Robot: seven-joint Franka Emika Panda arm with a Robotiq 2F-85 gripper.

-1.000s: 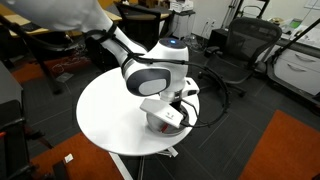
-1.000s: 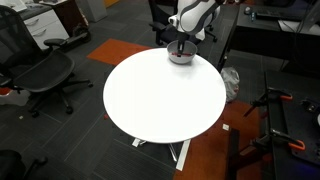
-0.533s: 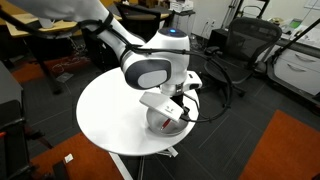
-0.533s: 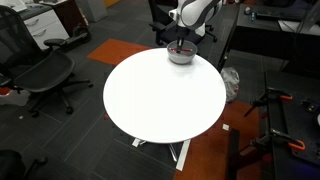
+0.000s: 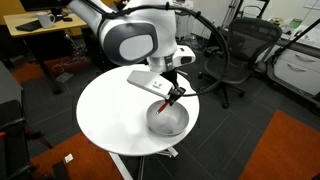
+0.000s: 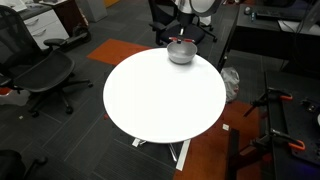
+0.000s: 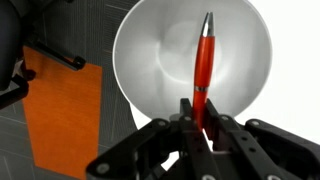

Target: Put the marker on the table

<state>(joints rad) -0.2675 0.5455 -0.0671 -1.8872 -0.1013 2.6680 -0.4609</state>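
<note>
I need to open my gripper and let the red marker go near the middle of the round white table [image 5: 124,97], away from the grey bowl.
My gripper [image 7: 200,115] is shut on the red marker [image 7: 203,65] and holds it in the air above the grey bowl [image 7: 160,60]. In an exterior view the marker [image 5: 172,96] hangs from the gripper [image 5: 176,90] just above the bowl [image 5: 166,120], which stands near the edge of the round white table [image 5: 105,110]. In the exterior view from farther off the bowl [image 6: 181,53] sits at the far edge of the table [image 6: 160,100] under the arm; the red marker shows there crosswise in the gripper, just above the bowl.
Black office chairs [image 6: 40,70] [image 5: 235,50] stand around the table. A wooden desk [image 5: 45,25] is behind it. An orange carpet patch [image 5: 285,150] lies on the floor. A black workbench with orange clamps [image 6: 275,110] is beside the table.
The gripper has risen out of the bowl with the marker in it. The arm has lifted, and the bowl now shows fully.
</note>
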